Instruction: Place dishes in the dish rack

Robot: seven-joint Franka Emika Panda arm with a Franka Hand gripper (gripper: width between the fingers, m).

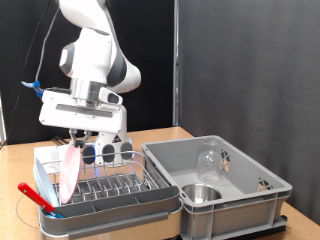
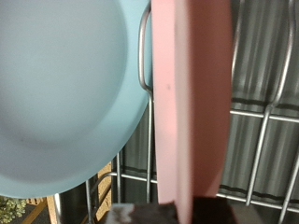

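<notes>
The pink plate is tight against the dish rack's wire beside the light blue plate, so next I open, regrip the pink plate's top rim [image 1: 73, 150] and shift it away.
The round pink plate [image 1: 70, 174] stands on edge among the wire prongs of the pale grey-blue dish rack [image 1: 125, 206] at the exterior view's lower left. My gripper [image 1: 86, 148] is directly above it, shut on the plate's top rim. In the wrist view the pink plate [image 2: 192, 103] runs edge-on down to the dark fingers of my gripper [image 2: 157, 215], over the rack wires [image 2: 257, 112]. The clear drinking glass [image 1: 210, 160] and the small steel bowl [image 1: 200, 193] sit inside the grey crate [image 1: 255, 205] to the right.
A light blue plate [image 1: 47, 178] stands in the rack just left of the pink one, and it also shows in the wrist view [image 2: 65, 93]. A red-handled utensil [image 1: 35, 196] lies at the rack's left end. A dark curtain hangs behind the table.
</notes>
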